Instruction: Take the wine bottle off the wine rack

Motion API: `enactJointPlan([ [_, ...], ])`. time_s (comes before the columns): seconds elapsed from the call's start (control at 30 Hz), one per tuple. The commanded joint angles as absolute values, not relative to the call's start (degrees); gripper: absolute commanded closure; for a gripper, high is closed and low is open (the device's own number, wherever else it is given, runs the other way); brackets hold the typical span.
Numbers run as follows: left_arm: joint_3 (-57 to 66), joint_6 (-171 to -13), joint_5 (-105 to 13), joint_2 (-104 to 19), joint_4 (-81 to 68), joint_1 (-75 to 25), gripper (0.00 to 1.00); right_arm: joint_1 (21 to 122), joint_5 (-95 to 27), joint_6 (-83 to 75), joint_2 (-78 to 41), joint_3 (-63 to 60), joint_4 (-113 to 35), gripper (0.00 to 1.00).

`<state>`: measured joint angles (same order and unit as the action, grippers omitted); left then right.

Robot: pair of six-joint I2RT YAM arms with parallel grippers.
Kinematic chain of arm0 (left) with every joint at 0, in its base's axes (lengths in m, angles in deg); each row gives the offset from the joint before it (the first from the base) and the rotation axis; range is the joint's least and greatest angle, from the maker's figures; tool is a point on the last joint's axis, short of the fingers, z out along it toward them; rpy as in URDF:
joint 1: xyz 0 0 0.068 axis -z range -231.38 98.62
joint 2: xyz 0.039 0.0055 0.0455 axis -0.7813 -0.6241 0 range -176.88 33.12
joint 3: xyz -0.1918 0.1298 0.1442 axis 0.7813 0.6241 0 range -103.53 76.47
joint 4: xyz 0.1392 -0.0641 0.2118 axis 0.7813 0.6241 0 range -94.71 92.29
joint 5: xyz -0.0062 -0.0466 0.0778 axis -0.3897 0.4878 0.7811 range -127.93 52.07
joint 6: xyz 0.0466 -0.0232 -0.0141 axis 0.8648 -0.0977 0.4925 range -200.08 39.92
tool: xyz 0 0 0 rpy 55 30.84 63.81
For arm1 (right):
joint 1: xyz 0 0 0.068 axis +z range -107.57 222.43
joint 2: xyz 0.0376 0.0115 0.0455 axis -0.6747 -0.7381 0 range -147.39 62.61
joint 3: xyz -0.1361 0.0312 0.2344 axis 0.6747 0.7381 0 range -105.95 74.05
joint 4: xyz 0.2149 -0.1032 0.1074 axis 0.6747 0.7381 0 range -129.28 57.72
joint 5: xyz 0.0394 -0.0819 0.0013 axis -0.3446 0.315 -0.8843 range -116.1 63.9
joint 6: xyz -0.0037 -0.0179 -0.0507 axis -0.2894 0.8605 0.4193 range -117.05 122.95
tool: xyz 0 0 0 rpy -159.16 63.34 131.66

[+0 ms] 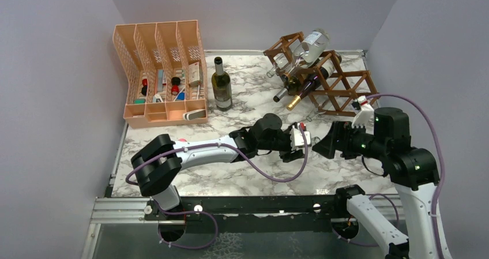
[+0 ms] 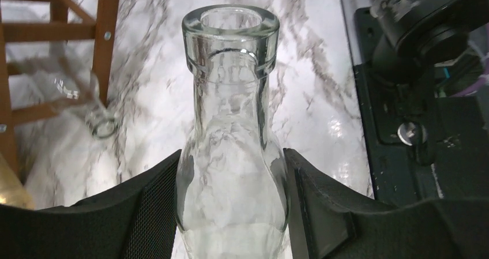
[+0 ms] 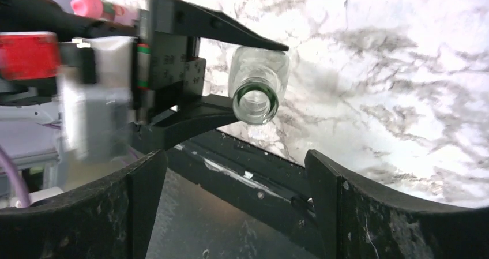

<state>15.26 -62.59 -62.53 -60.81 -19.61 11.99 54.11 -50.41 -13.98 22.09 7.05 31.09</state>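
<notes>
Next, my left gripper stands the clear glass wine bottle just in front of the upright dark wine bottle (image 1: 217, 122).
My left gripper (image 2: 230, 207) is shut on the shoulder of a clear glass wine bottle (image 2: 230, 115), held above the marble table with its open mouth toward the right arm. In the top view the left gripper (image 1: 300, 142) is at table centre, well in front of the dark brown wine rack (image 1: 341, 86). The rack holds a clear bottle with a white label (image 1: 312, 43) on top and dark bottles (image 1: 300, 87) lower down. My right gripper (image 3: 235, 166) is open and empty, facing the bottle's mouth (image 3: 255, 100) from close by; it also shows in the top view (image 1: 321, 146).
A dark wine bottle (image 1: 221, 85) stands upright left of the rack. A peach mesh file organizer (image 1: 161, 68) with small items stands at the back left. The rack's wooden bars (image 2: 106, 34) show in the left wrist view. Grey walls enclose the table.
</notes>
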Motion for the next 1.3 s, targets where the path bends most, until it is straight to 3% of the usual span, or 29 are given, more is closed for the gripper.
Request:
enactJointPlan([
  [0.0,18.29,-65.75,-54.29,-55.61,-26.40,11.98,0.99,54.37,-47.20,-13.34,21.49,-0.48,30.33,0.04],
  [0.27,26.29,-71.09,-41.00,-47.35,-32.01,11.06,1.00,54.32,-41.60,-13.49,20.71,-11.09,30.15,0.00],
  [0.47,31.62,-76.19,-32.79,-40.04,-32.47,6.86,1.00,54.31,-37.62,-13.61,22.91,-10.85,27.78,0.00],
  [0.73,37.93,-81.72,-28.36,-31.84,-35.78,-6.03,1.00,54.32,-38.64,-15.08,24.18,-7.13,25.42,0.00],
  [1.03,40.38,-86.65,-23.58,-35.72,-45.92,-18.17,1.00,54.35,-38.64,-15.33,24.54,-4.62,24.81,0.00],
  [1.27,42.76,-86.11,-19.72,-40.47,-54.97,-21.21,1.00,54.33,-37.80,-15.00,24.77,-5.06,25.74,0.00],
])
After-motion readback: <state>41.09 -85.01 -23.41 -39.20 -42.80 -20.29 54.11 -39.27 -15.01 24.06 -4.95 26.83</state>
